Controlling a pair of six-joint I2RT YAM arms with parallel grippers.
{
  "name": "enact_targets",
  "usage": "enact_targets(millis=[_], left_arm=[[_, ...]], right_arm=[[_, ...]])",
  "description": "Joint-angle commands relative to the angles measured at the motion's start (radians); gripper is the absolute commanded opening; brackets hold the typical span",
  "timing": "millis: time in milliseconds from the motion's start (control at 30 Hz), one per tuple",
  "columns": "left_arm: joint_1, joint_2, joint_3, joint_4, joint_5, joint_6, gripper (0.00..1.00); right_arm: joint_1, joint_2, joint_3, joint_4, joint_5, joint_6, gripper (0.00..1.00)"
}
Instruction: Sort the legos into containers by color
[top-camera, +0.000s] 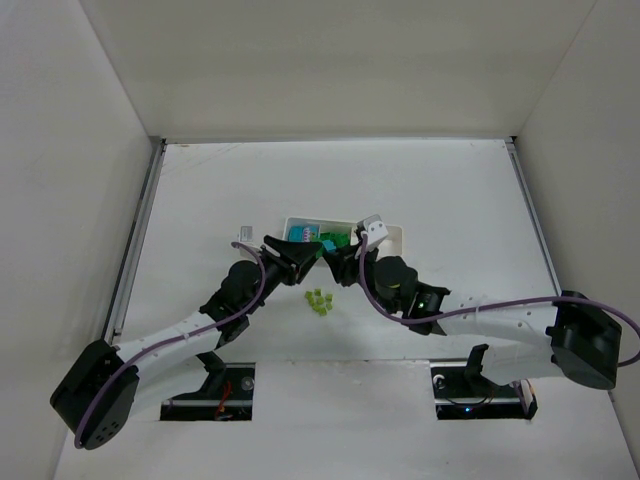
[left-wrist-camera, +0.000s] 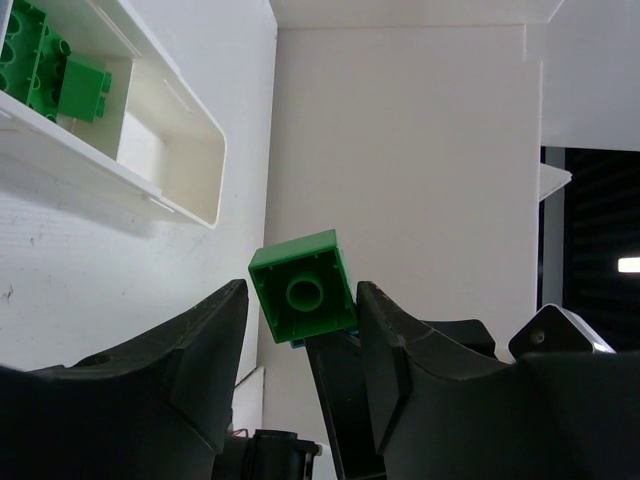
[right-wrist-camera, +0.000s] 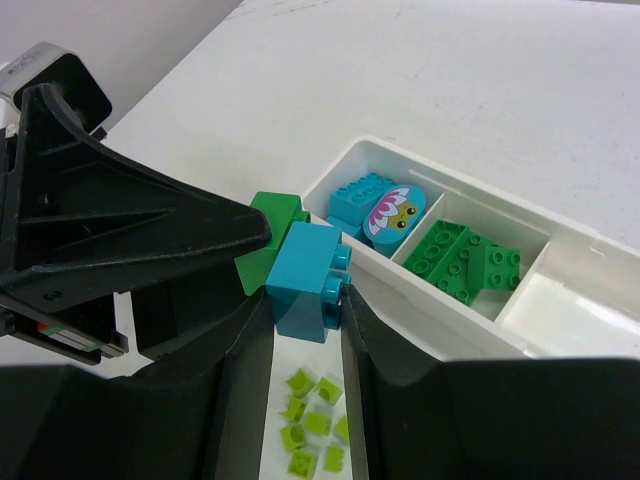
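Observation:
Next, my right gripper releases the cyan brick on top of the flower-faced piece (top-camera: 310, 229) (right-wrist-camera: 408, 197), next to the other cyan bricks.
My right gripper (right-wrist-camera: 305, 312) is shut on a cyan-blue lego (right-wrist-camera: 305, 280) that is stuck to a dark green lego (right-wrist-camera: 268, 235), both held in the air just in front of the white tray (right-wrist-camera: 450, 320). My left gripper (left-wrist-camera: 300, 292) faces it with jaws open around the green lego (left-wrist-camera: 303, 290); one finger touches it, the other stands a little apart. In the top view the two grippers meet at the tray's near edge (top-camera: 318, 256). Several pale yellow-green legos (right-wrist-camera: 315, 425) lie on the table below.
The tray's left container holds cyan bricks (right-wrist-camera: 355, 198) and a flower-faced piece (right-wrist-camera: 392, 212); the middle one holds green bricks (right-wrist-camera: 460, 255). The third container's floor (right-wrist-camera: 560, 305) shows white. White walls enclose the table (top-camera: 450, 200).

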Motion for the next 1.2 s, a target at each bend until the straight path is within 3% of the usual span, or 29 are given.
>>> enact_targets(millis=[0,367,633,800,967,1167], left_arm=[[0.003,-0.007,0.045,0.003,0.001,0.009,0.44],[0.001,0.013,0.053,0.027,0.001,0.006,0.32],[0.009,-0.024,0.022,0.073,0.021,0.027,0.14],[0.024,-0.068,-0.014,0.061,0.023,0.04,0.1],[0.084,-0.116,-0.039,0.028,0.049,0.046,0.1],[0.232,-0.211,-0.008,-0.107,0.09,0.17,0.11]], right_arm=[[-0.004,-0.01,0.003,0.035,0.026,-0.01,0.29],[-0.002,0.013,0.014,0.031,0.033,-0.016,0.29],[-0.002,0.041,0.015,0.005,0.166,-0.025,0.29],[-0.007,0.029,0.02,0.003,0.189,-0.002,0.29],[-0.025,0.027,0.033,0.006,0.116,0.004,0.3],[-0.056,0.191,0.144,-0.001,-0.027,0.077,0.31]])
